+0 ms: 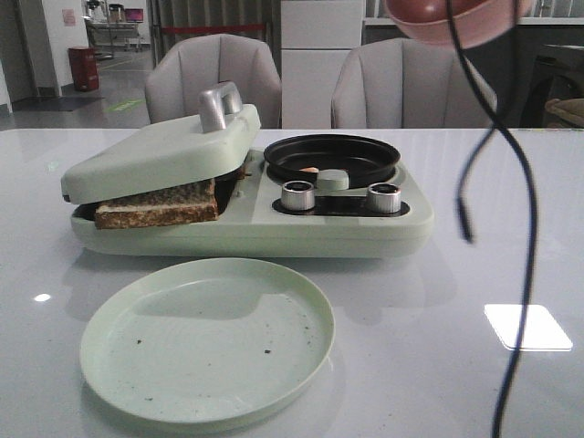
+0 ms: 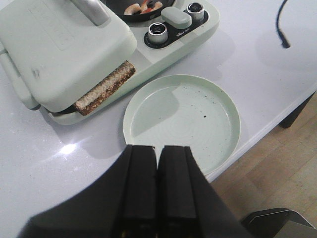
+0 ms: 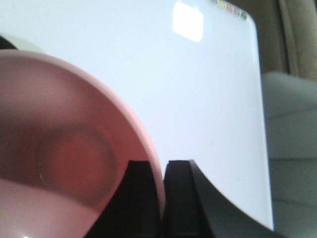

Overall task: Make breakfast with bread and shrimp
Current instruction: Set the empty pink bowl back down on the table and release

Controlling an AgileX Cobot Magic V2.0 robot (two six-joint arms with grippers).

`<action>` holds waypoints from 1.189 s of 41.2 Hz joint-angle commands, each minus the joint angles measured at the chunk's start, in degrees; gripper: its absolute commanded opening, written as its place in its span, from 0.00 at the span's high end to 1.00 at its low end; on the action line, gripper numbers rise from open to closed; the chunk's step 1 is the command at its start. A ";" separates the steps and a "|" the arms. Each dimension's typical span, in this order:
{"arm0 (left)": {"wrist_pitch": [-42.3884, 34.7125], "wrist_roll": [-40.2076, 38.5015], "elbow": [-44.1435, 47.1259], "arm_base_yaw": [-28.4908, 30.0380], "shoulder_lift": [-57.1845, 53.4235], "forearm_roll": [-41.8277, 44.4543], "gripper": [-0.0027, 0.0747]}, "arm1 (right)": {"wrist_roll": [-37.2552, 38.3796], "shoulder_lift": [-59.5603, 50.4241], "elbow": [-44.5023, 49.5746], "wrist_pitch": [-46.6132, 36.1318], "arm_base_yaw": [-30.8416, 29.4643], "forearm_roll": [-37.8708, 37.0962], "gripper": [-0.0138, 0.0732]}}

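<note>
Next, I release the pink bowl with my right gripper on the bare table by the far corner of the bright white square (image 1: 568, 303). The bowl is held high above the table.
The bread (image 1: 157, 205) lies clamped in the pale green breakfast maker (image 1: 347, 228), under its tilted lid (image 1: 160, 151); its crust edge also shows in the left wrist view (image 2: 106, 87). Shrimp pieces (image 2: 143, 7) lie in the maker's black pan (image 1: 331, 157), one just visible over the rim (image 1: 309, 170). My left gripper (image 2: 157, 148) is shut and empty, above the near rim of the green plate (image 2: 183, 116). My right gripper (image 3: 162, 166) is shut on the rim of the pink bowl (image 3: 64, 163), held high above the table (image 1: 447, 20). The bowl looks empty.
The green plate (image 1: 208, 339) sits in front of the maker. Two silver knobs (image 1: 297, 195) face front. A black cable (image 1: 511, 228) hangs on the right. Two chairs (image 1: 214, 82) stand behind the table. The table edge (image 2: 267, 129) is close to the plate.
</note>
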 commanded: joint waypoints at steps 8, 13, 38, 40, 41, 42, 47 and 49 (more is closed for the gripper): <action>-4.22 -0.53 -1.44 -0.41 -0.13 -0.45 0.84 | -4.00 -15.08 21.82 -4.62 -10.27 13.03 0.78; -4.22 -0.53 -1.44 -0.41 -0.13 -0.45 0.84 | -6.15 -17.71 29.85 -10.82 -16.12 20.23 0.78; -4.22 -0.53 -1.44 -0.41 -0.13 -0.45 0.84 | -14.69 -16.81 53.58 -38.54 -30.05 38.97 0.78; -4.22 -0.53 -1.44 -0.41 -0.13 -0.45 0.84 | -14.69 -15.90 53.65 -39.02 -30.05 39.27 0.78; -4.22 -0.53 -1.44 -0.41 -0.13 -0.45 0.84 | -14.69 -15.24 53.65 -39.20 -30.05 39.28 0.78; -4.22 -0.53 -1.44 -0.41 -0.13 -0.45 0.84 | -14.69 -14.72 53.65 -39.33 -30.05 39.28 0.78; -4.22 -0.53 -1.44 -0.41 -0.13 -0.45 0.84 | -14.69 -12.01 53.65 -39.63 -30.05 39.28 0.78; -4.22 -0.53 -1.44 -0.41 -0.13 -0.45 0.84 | -14.69 -10.98 53.65 -39.74 -30.05 39.28 0.76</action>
